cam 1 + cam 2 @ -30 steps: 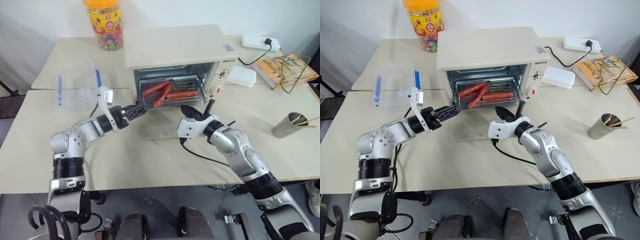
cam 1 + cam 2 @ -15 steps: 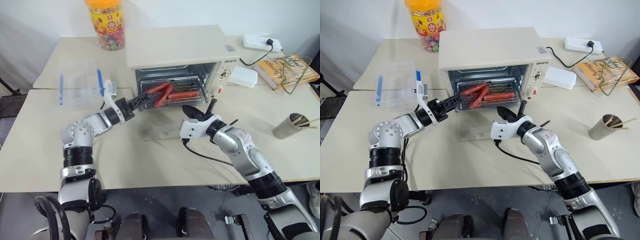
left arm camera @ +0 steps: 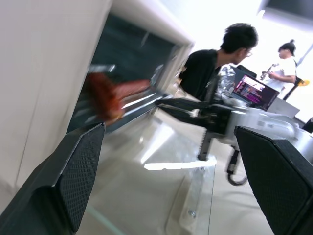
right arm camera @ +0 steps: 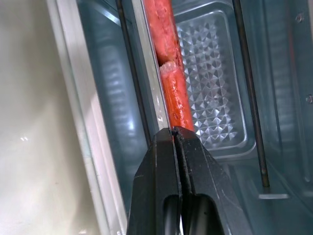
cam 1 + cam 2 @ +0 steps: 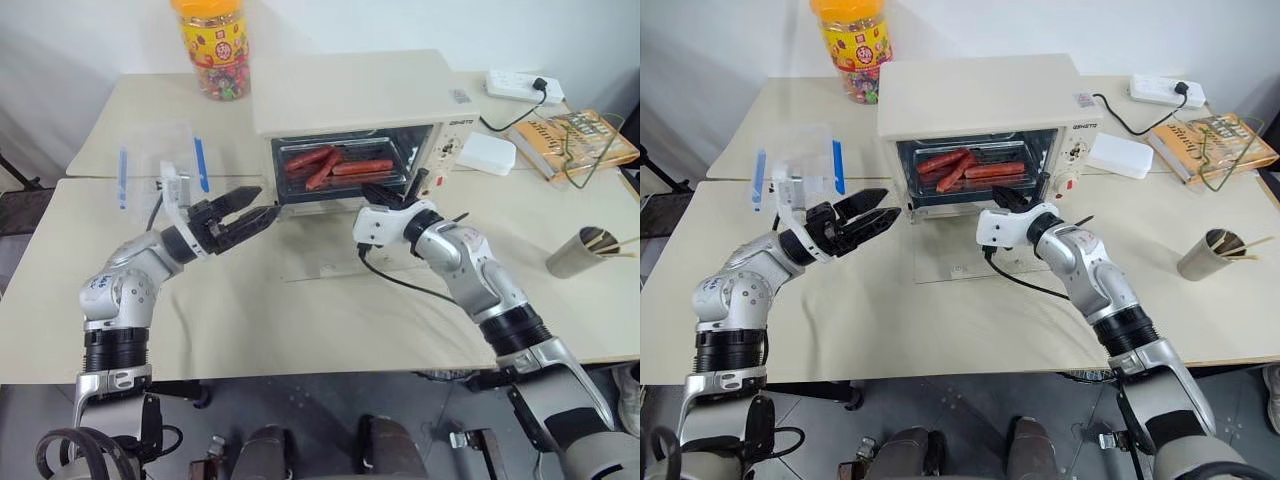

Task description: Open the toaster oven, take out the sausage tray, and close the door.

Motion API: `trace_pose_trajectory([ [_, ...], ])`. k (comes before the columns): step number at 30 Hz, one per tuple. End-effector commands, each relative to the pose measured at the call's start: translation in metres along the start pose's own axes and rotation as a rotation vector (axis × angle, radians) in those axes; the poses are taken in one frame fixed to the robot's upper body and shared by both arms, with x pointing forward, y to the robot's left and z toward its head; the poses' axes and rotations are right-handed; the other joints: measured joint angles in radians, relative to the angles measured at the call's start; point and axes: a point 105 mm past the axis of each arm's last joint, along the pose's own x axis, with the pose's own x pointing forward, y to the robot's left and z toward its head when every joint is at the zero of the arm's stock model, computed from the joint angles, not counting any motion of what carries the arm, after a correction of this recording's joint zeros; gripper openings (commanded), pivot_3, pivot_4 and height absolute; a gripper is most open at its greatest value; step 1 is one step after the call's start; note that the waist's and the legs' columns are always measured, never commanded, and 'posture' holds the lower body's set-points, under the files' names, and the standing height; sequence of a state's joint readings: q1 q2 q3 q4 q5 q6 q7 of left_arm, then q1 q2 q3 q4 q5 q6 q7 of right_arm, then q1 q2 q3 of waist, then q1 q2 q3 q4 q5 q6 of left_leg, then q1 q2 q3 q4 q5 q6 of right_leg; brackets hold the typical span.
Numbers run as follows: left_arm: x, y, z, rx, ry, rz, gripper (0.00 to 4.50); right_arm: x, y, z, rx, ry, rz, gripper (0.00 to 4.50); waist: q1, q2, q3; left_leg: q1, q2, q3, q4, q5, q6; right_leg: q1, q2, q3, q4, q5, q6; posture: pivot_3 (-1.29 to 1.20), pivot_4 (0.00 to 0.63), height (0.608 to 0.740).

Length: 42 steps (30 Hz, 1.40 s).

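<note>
Next, I open my shut right gripper and take the tray's rim (image 4: 159,103) deeper before I pull the tray out, because only the ends of its fingers touch the tray's front rim.
The cream toaster oven (image 5: 350,90) stands mid-table with its glass door (image 5: 950,255) folded down flat on the tabletop. Inside sits the sausage tray (image 4: 210,73), silver with a ribbed base, carrying reddish sausages (image 5: 335,165). My right gripper (image 4: 172,131) is shut, and its tips meet the tray's front rim at the oven's mouth. I cannot tell if the rim is pinched between them. To the left of the oven's front, clear of it, my left gripper (image 5: 255,203) hangs open with nothing between its fingers (image 3: 63,181).
A clear plastic box with blue clips (image 5: 160,165) lies behind the left arm, and a candy jar (image 5: 212,45) stands at the back. Right of the oven are a white box (image 5: 483,152), a power strip (image 5: 515,85), a book (image 5: 570,135) and a metal cup (image 5: 580,250). Two people (image 3: 210,68) show beyond the table.
My left gripper has drawn back leftward from the tray's front left corner and rolled. My right gripper has gone forward to the oven's mouth. The tray sits deeper in the oven.
</note>
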State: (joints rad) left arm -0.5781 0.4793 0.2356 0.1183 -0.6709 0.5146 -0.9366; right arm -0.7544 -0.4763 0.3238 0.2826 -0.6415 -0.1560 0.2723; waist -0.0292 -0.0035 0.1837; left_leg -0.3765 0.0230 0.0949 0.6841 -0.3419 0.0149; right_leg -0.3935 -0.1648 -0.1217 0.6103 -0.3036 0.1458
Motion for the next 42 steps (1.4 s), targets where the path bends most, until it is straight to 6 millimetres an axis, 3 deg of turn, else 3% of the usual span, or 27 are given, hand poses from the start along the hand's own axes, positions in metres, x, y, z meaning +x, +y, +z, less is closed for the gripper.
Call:
trace_pose_trajectory([
  [1,0.001,-0.011,0.01,0.135,-0.026,-0.058,4.5,0.001,-0.012,0.002,0.038,-0.016,-0.045,0.21,-0.001,0.0,0.0,0.0,0.0,0.0,0.0,0.0,0.0,0.0,0.0,0.0,0.0,0.0,0.0,0.0,0.15,0.74],
  [3,0.001,-0.012,0.012,0.157,-0.035,-0.074,4.5,0.002,-0.012,0.003,0.023,-0.019,-0.049,0.64,-0.001,0.0,0.0,0.0,0.0,0.001,0.0,0.0,0.0,0.0,0.0,0.0,0.0,0.0,0.0,0.0,0.15,0.74],
  [9,0.0,-0.012,0.01,0.207,-0.008,-0.084,4.5,0.005,-0.019,0.003,-0.024,-0.021,-0.072,2.58,-0.005,0.0,0.0,0.0,0.0,0.001,0.0,0.0,0.0,0.0,0.0,0.0,0.0,0.0,0.0,0.0,0.15,0.74],
  [22,0.003,-0.007,0.012,0.202,-0.035,-0.064,4.5,0.025,-0.003,0.003,-0.008,-0.002,-0.032,2.58,-0.009,0.0,0.0,0.0,0.001,0.0,0.0,0.0,0.0,0.0,0.0,0.0,0.0,0.0,0.0,0.0,0.15,0.74],
  [26,0.003,-0.007,0.013,0.2,-0.04,-0.057,4.5,0.027,-0.006,0.002,-0.015,-0.008,-0.042,1.77,-0.009,0.0,0.0,0.0,0.001,0.0,0.0,0.0,0.0,0.0,0.0,-0.001,0.001,0.0,0.0,0.0,0.15,0.74],
  [31,0.002,-0.007,0.01,0.144,-0.035,-0.055,4.5,0.025,-0.011,0.004,-0.038,-0.027,-0.06,0.14,-0.009,0.0,0.0,0.0,0.001,-0.001,0.0,0.0,0.0,0.0,0.0,-0.001,0.0,0.0,0.0,0.0,0.15,0.74],
  [42,0.015,-0.014,0.007,0.059,-0.037,-0.118,4.5,0.017,-0.03,0.013,-0.08,-0.081,-0.088,0.06,-0.007,0.0,0.0,-0.002,0.0,-0.001,-0.001,0.0,0.0,0.0,0.0,-0.002,0.0,0.0,0.0,0.0,0.15,0.74],
])
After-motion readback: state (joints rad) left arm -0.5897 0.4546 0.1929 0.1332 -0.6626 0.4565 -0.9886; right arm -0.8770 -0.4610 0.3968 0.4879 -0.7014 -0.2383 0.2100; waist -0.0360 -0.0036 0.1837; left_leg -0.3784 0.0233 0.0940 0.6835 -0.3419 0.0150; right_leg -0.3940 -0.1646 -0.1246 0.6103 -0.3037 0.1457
